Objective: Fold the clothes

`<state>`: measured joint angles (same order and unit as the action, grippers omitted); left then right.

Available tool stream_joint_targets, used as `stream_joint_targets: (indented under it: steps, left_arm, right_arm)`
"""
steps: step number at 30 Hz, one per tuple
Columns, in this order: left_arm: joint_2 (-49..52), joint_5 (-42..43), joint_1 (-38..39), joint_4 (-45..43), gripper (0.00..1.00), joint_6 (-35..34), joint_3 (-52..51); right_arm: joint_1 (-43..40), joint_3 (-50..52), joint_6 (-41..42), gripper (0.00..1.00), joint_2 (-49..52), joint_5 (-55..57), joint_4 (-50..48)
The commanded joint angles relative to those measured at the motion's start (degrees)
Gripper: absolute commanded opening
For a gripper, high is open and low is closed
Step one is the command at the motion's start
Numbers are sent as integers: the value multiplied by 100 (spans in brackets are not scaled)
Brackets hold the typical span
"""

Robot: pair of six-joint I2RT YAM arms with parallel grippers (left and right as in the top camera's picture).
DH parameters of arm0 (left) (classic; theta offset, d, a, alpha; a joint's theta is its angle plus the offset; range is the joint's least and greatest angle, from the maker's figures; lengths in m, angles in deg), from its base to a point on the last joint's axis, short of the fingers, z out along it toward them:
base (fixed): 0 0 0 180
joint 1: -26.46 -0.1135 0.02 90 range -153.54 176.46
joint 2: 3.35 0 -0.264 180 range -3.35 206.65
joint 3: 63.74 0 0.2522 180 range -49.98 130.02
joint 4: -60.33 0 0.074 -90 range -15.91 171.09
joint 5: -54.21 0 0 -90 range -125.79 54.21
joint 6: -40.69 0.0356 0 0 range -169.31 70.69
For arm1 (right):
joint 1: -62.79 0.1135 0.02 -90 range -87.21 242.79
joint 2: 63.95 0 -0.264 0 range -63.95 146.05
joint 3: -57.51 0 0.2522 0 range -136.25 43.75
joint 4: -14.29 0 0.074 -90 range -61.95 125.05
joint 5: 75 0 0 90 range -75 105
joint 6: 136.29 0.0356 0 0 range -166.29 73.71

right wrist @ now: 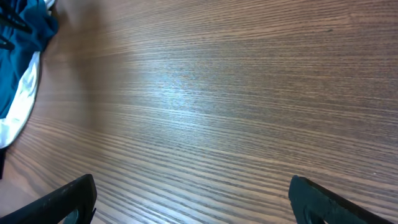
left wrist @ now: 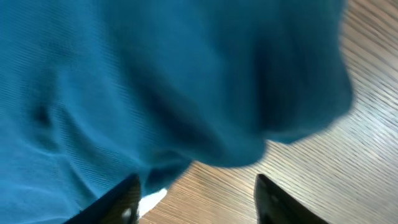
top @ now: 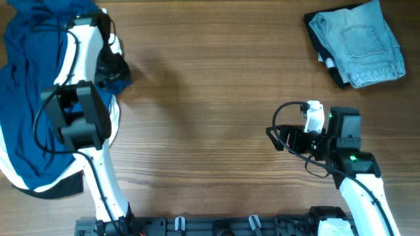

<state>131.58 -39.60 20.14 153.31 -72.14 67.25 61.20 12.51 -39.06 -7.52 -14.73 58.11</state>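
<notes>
The blue T-shirt's corner is bunched up on top of the white shirt, so my left gripper should back away, pinch the corner's hem [left wrist: 305, 115] and pull it out flat.
The clothes lie in a heap at the table's left edge. A deep-blue T-shirt [top: 29, 98] is on top, and a white shirt [top: 42, 187] shows under its rim. My left gripper [top: 113, 65] hovers over the heap's right edge. In the left wrist view the blue T-shirt [left wrist: 155, 81] fills most of the frame. My left gripper [left wrist: 196, 199] is open, with bare wood and a sliver of white cloth [left wrist: 152, 200] between its fingers. My right gripper [top: 279, 134] is open over bare table, far from the clothes. Its fingers [right wrist: 68, 199] frame only wood.
Folded pale blue denim jeans [top: 359, 42] lie at the back right corner. The right wrist view catches the heap's blue cloth [right wrist: 18, 37] and its white edge [right wrist: 22, 99] at the far left. A wooden table [top: 216, 98] spans the middle.
</notes>
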Motion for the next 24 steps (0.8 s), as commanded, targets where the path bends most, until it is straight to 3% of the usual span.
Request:
stream_joint_targets:
  steps: [1,4,6,10,14,15,16,17,18,19,24]
  left_arm:
    - [107,-76,-120,-22,71,7,66]
    - [131,-79,-90,-85,78,9,66]
    - [221,-74,-63,-144,70,9,66]
    - [540,76,85,-146,71,9,66]
    - [723,76,234,-166,64,50,66]
    - [754,76,249,-168,49,48,66]
    - [754,74,247,-168,28,48,66]
    - [745,74,247,-168,14,48,68]
    - [741,72,247,-164,8,48,76]
    - [741,72,247,-162,4,48,85]
    - [723,72,249,-164,4,44,87]
  right_arm:
    - [24,-136,-125,100,26,-168,2]
    - [24,-133,-122,100,26,-177,2]
    - [24,-136,-122,100,26,-188,7]
    - [24,-136,-122,100,26,-251,48]
    - [24,-133,-122,100,26,-254,59]
    - [24,-136,-120,100,26,-254,68]
    - [24,-136,-120,100,26,-254,70]
    - [24,-136,-120,100,26,-254,66]
    - [24,-136,-122,100,26,-251,61]
    - [24,-136,-127,100,26,-249,55]
    - [24,-136,-125,100,26,-249,59]
